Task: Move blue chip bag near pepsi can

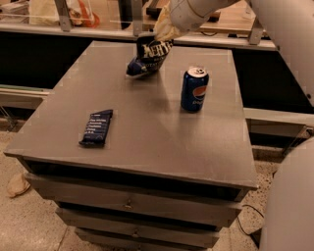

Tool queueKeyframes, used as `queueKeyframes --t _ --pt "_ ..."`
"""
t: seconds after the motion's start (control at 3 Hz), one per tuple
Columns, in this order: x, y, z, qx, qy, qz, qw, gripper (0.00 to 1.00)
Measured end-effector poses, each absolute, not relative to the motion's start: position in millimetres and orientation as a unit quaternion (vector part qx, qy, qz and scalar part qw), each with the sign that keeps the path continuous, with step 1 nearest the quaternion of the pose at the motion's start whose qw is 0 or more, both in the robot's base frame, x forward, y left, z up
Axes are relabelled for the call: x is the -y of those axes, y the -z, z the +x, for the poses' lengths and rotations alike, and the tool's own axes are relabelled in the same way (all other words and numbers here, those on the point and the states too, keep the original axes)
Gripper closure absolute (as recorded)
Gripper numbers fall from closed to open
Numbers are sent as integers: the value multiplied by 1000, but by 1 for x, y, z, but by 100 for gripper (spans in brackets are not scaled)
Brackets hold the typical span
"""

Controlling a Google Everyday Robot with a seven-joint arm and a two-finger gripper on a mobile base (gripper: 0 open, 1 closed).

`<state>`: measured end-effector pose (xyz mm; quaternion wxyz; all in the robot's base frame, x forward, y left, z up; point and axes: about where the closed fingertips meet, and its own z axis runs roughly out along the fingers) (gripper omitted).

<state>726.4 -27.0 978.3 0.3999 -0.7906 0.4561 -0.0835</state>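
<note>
Next, my gripper puts the blue chip bag down on the grey table [175, 73] just behind the pepsi can.
The blue chip bag [148, 58] is a crumpled navy foil bag with white lettering. It hangs tilted at the far middle of the grey table [147, 127], its lower end at or just above the top. My gripper [161, 35] comes down from the upper right and is shut on the bag's top edge. The pepsi can [194, 89] stands upright to the right of the bag and a little nearer, a short gap away.
A flat dark blue bar wrapper [97, 127] lies on the table's front left. A counter with metal rails [64, 14] runs behind the table. My white arm [284, 29] fills the right side. Drawers [127, 201] sit under the tabletop.
</note>
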Motion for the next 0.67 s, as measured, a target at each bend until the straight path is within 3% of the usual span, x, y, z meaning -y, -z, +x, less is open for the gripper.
queueKeyframes --t 0.67 --pt "66 -986 682 -505 100 -781 354 100"
